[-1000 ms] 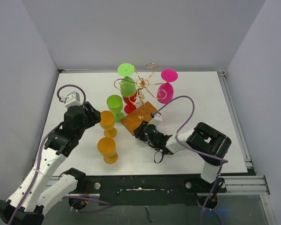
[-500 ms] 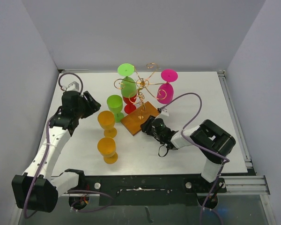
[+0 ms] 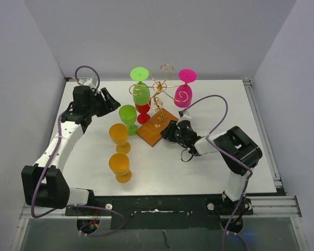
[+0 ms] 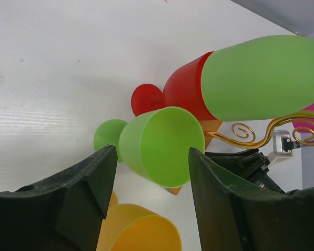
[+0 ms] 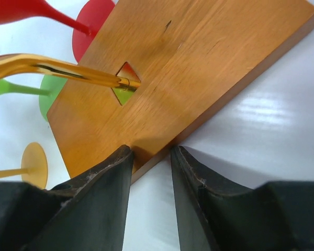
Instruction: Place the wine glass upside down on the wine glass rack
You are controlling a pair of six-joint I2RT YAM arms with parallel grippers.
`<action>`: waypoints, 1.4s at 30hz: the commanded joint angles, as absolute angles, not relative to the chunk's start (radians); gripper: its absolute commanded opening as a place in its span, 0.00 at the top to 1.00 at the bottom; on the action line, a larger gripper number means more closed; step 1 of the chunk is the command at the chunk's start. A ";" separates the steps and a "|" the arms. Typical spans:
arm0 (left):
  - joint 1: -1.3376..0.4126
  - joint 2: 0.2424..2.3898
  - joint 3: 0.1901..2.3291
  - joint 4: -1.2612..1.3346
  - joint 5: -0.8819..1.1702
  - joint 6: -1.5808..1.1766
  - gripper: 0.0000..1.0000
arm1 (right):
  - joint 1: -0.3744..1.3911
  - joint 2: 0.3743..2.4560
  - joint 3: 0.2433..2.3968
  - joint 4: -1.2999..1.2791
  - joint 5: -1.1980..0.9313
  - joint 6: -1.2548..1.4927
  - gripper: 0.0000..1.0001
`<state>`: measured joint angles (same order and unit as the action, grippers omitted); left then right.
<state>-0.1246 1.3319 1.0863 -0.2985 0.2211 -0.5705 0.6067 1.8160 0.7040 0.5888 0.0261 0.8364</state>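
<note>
I need to close my left gripper on the upper side of the red glass [image 3: 136,106] [image 4: 195,68], near its rim, below the hanging green glass.
The wine glass rack [image 3: 159,97] is gold wire on a brown wooden base [image 3: 156,129]. A green glass [image 3: 141,93] and a magenta glass [image 3: 183,95] hang upside down on it. A light green wine glass [image 3: 128,116] stands upright left of the base. My left gripper [image 3: 111,100] is open, just behind and left of this glass. In the left wrist view the glass [image 4: 146,130] lies ahead between the fingers of the gripper [image 4: 152,157], untouched. My right gripper [image 3: 168,130] pinches the base's near right edge [image 5: 188,68], jaws [image 5: 150,154] nearly closed on it.
A red glass [image 3: 143,110] stands upright under the hanging green one. Two orange glasses [image 3: 119,135] [image 3: 119,164] stand upright in front of the light green glass. The right arm's purple cable loops over the table beside the rack. Grey walls close the back and sides.
My left arm has swung toward the back, bringing its gripper behind the light green glass. My right gripper has slid back along the base's edge, and the rack has shifted slightly toward the back.
</note>
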 commanded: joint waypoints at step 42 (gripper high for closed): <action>-0.229 1.858 1.586 -0.384 0.242 -0.475 0.62 | 0.548 1.184 0.382 0.344 0.189 0.860 0.60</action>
<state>-0.2268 1.8561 1.5124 -0.3450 0.3073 -0.5133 0.5549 1.2152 0.3897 0.3290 0.1570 0.8490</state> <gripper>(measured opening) 0.402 0.403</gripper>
